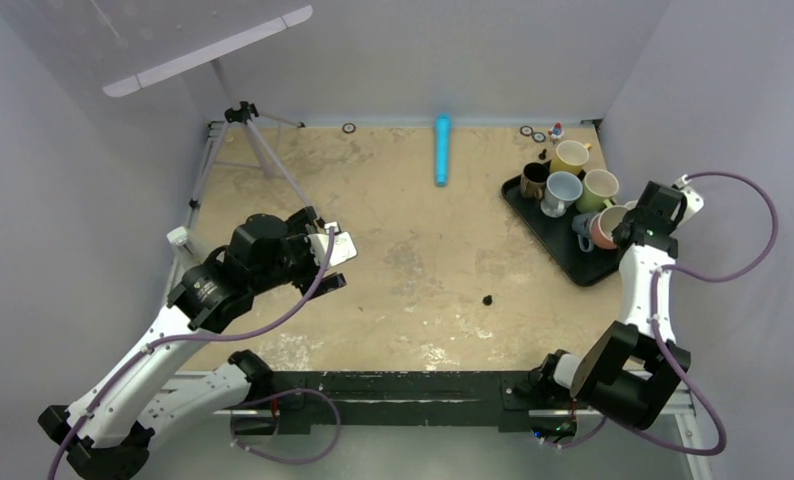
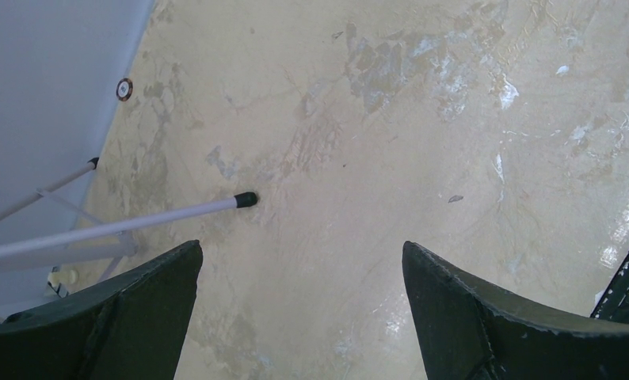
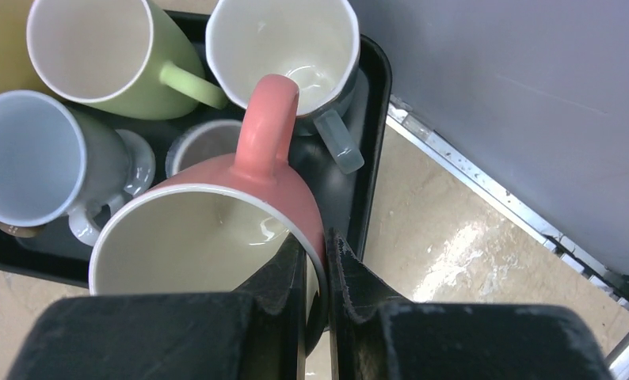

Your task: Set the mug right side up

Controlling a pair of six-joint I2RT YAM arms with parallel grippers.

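Note:
Next, my right gripper lets go of the pink mug on the bare near end of the black tray point(image 1: 578, 253), by its front rim.
A pink mug point(image 3: 272, 170) with a cream inside is held up over the right end of the black tray point(image 3: 371, 103); it also shows in the top view point(image 1: 605, 228). My right gripper point(image 3: 318, 247) is shut on its rim, one finger inside the mug and one outside, and sits over the tray's right end point(image 1: 628, 232). My left gripper point(image 2: 302, 252) is open and empty above bare table at the left point(image 1: 325, 262).
The tray point(image 1: 565, 255) holds several upright mugs: green point(image 3: 109, 59), white point(image 3: 284, 43), pale blue point(image 3: 34, 158), yellow point(image 1: 570, 156) and dark point(image 1: 534, 180). A tripod point(image 1: 253, 140) stands back left; its leg point(image 2: 121, 226) crosses the left wrist view. A blue tube point(image 1: 442, 150) lies at the back. The wall is close on the right.

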